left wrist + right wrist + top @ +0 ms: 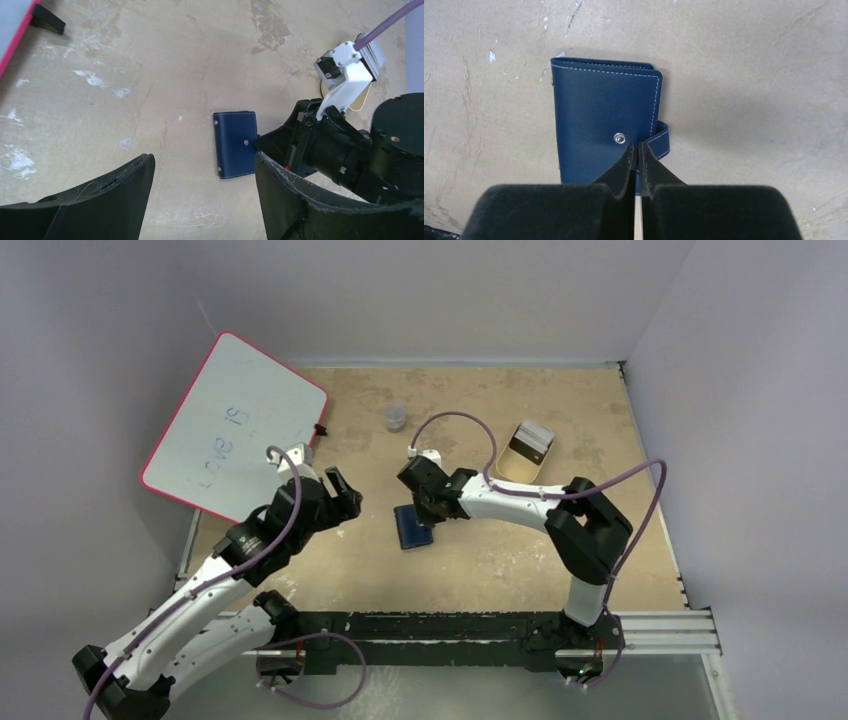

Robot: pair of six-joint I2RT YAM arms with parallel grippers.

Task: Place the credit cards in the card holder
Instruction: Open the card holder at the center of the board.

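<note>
My right gripper needs to take the tab (663, 137) beyond the edge of the card holder's cover before it opens the card holder, because the snap tab curls back over that cover.
The navy card holder (411, 527) lies folded shut on the table in front of the arms; it also shows in the left wrist view (235, 144) and the right wrist view (599, 115). My right gripper (428, 510) (636, 146) is down on its right edge, jaws pressed together at the unsnapped snap tab (662, 139), which runs in between them. My left gripper (340, 495) (205, 165) is open and empty, held above the table left of the holder. Pale grey-white credit cards (535, 433) stand stacked in the tan tray (517, 462) at the back right.
A pink-edged whiteboard (235, 425) leans at the back left, with a small black clip (321, 428) at its corner. A small clear cup (396, 418) stands at the back centre. Walls close the table on three sides.
</note>
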